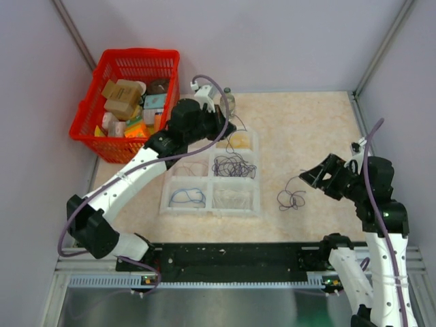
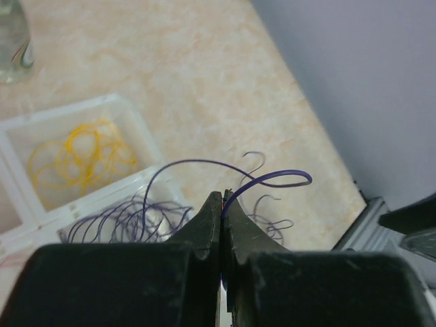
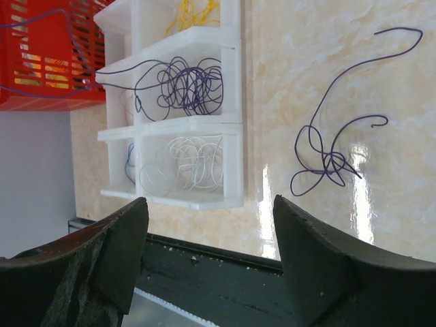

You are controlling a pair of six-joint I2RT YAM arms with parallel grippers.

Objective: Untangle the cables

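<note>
The robot's right gripper will close on the knotted middle (image 1: 294,199) (image 3: 332,162) of the small purple tangle that lies on the table beside the white compartment tray.
My left gripper (image 1: 228,129) (image 2: 223,197) is shut on one thin purple wire (image 2: 272,178), held above the white compartment tray (image 1: 210,176). The wire trails down to a purple bunch (image 1: 234,165) (image 2: 122,218) (image 3: 187,85) in the tray's middle right compartment. A small loose purple tangle (image 1: 291,199) (image 3: 330,163) lies on the table right of the tray. My right gripper (image 1: 310,176) (image 3: 210,204) is open and empty, hovering just right of that tangle. Other compartments hold yellow (image 2: 82,157), white (image 3: 187,163) and blue (image 1: 187,197) wires.
A red basket (image 1: 129,102) full of boxes stands at the back left. A small clear bottle (image 1: 228,101) stands behind the tray. A black rail (image 1: 231,255) runs along the near table edge. Walls close in on both sides.
</note>
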